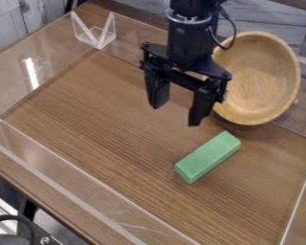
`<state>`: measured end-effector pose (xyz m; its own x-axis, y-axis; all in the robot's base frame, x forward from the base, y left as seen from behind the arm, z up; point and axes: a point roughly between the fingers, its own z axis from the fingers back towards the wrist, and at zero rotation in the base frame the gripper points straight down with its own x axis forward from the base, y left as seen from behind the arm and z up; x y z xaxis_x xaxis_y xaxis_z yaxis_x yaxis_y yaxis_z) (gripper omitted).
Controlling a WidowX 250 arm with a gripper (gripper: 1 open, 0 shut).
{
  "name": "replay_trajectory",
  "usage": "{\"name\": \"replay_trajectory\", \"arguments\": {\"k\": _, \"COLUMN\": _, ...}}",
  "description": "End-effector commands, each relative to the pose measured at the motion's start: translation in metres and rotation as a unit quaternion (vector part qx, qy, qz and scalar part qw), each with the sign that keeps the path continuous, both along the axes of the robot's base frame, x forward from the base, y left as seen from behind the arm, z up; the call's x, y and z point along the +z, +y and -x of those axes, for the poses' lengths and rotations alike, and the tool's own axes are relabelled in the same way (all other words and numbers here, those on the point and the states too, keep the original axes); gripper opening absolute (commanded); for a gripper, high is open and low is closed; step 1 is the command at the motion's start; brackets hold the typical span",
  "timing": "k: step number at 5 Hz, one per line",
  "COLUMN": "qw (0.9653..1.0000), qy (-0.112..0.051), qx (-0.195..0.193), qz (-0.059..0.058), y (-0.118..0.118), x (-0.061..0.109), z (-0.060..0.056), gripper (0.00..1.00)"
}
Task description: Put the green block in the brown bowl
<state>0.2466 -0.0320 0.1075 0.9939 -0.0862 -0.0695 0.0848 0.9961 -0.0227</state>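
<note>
Next, my gripper closes on the green block's near half (197, 167), leaving its brown-bowl end free.
The green block (208, 157) lies flat on the wooden table, right of centre, its long side running diagonally. The brown bowl (260, 78) leans tilted at the back right, its hollow facing the camera. My gripper (178, 106) hangs pointing down above the table, left of the bowl and behind the block. Its two dark fingers (156, 94) stand wide apart with nothing between them. A clear gap separates the fingertips from the block.
A low clear plastic wall (66, 201) rims the wooden table (92, 124). A small clear plastic piece (95, 31) stands at the back left. The table's front edge drops off at the lower left.
</note>
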Motion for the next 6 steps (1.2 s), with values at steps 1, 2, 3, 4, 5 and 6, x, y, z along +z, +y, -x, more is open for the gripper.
{"name": "replay_trajectory", "arguments": {"k": 1, "qw": 0.9995, "qy": -0.029, "qx": -0.011, "qz": 0.005, "y": -0.006, "x": 0.008, "z": 0.001, "gripper": 1.0}}
{"name": "replay_trajectory", "arguments": {"k": 2, "qw": 0.9994, "qy": -0.03, "qx": -0.017, "qz": 0.008, "y": -0.01, "x": 0.003, "z": 0.003, "gripper": 1.0}}
{"name": "replay_trajectory", "arguments": {"k": 3, "qw": 0.999, "qy": -0.03, "qx": -0.03, "qz": 0.011, "y": -0.013, "x": -0.003, "z": 0.004, "gripper": 1.0}}
{"name": "replay_trajectory", "arguments": {"k": 4, "qw": 0.9986, "qy": -0.031, "qx": -0.039, "qz": 0.015, "y": -0.016, "x": -0.009, "z": 0.005, "gripper": 1.0}}
{"name": "replay_trajectory", "arguments": {"k": 5, "qw": 0.9983, "qy": -0.031, "qx": -0.047, "qz": 0.019, "y": -0.018, "x": -0.015, "z": 0.007, "gripper": 1.0}}
{"name": "replay_trajectory", "arguments": {"k": 6, "qw": 0.9978, "qy": -0.03, "qx": -0.054, "qz": 0.022, "y": -0.021, "x": -0.021, "z": 0.007, "gripper": 1.0}}
